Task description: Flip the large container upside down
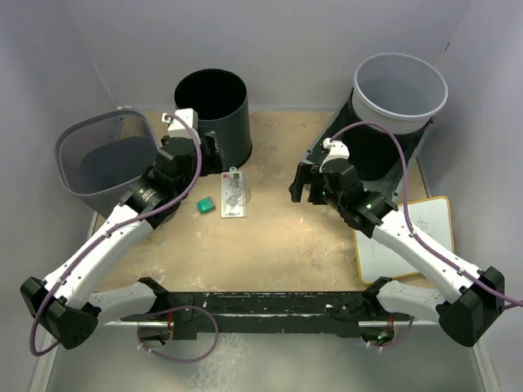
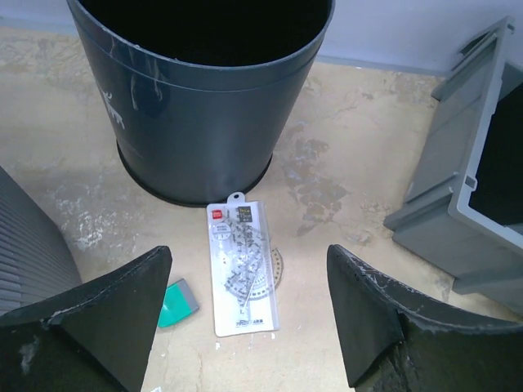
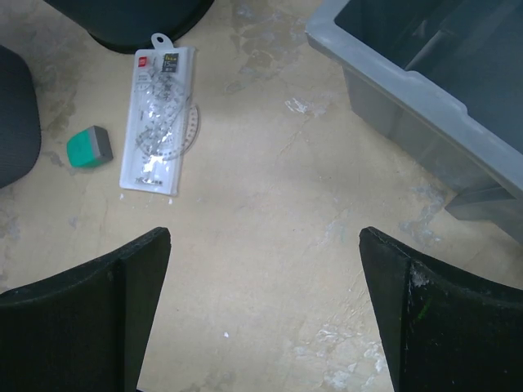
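The robot's left gripper needs to next move to the grey mesh basket and close on the basket's rim (image 1: 152, 135), on the side that faces the tall black bin.
A tall black bin (image 1: 211, 110) stands upright, mouth up, at the back of the table; the left wrist view shows it close ahead (image 2: 204, 106). A grey mesh basket (image 1: 106, 155) stands upright at the left. A pale bucket (image 1: 400, 90) stands upright in a dark grey crate (image 1: 368, 155) at the back right. My left gripper (image 1: 214, 155) is open and empty just in front of the black bin, its jaws wide apart (image 2: 249, 253). My right gripper (image 1: 304, 186) is open and empty over bare table (image 3: 263, 237), left of the crate (image 3: 433, 90).
A clear ruler pack (image 1: 234, 193) and a green eraser (image 1: 205, 205) lie on the table between the arms, also seen in the left wrist view (image 2: 241, 265). A whiteboard (image 1: 409, 237) lies at the right edge. White walls enclose the table.
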Action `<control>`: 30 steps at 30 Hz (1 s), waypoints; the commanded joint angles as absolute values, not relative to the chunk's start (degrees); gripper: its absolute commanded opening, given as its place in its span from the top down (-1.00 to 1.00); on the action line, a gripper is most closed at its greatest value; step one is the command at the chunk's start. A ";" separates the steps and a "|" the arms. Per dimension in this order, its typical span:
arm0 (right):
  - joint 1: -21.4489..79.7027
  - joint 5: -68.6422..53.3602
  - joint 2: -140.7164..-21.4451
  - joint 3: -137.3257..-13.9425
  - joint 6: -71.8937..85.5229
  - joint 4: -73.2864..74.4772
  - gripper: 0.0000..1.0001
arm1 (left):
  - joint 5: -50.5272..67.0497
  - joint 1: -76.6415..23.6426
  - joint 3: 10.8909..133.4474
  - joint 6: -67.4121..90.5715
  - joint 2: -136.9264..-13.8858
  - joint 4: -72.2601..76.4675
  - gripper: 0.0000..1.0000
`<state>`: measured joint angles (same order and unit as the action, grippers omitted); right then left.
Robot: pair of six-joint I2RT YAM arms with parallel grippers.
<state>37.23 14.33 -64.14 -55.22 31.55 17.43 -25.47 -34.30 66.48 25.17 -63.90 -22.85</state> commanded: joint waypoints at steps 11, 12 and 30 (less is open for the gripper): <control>37.34 15.38 -60.96 -54.29 31.89 13.88 -1.00 | -23.38 -34.63 82.12 24.47 -65.85 -27.98 -0.51; 37.32 15.38 -60.66 -54.25 31.84 13.74 -1.00 | -23.61 -34.63 84.58 22.96 -66.44 -29.56 -0.51; 37.39 12.06 -60.86 -54.12 30.85 9.54 -1.00 | -43.28 -15.48 108.39 26.27 -86.11 -57.32 -0.56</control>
<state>37.23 12.43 -61.69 -53.12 31.51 11.68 -46.11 -20.12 112.03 24.53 -86.70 -53.34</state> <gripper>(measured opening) 0.998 0.777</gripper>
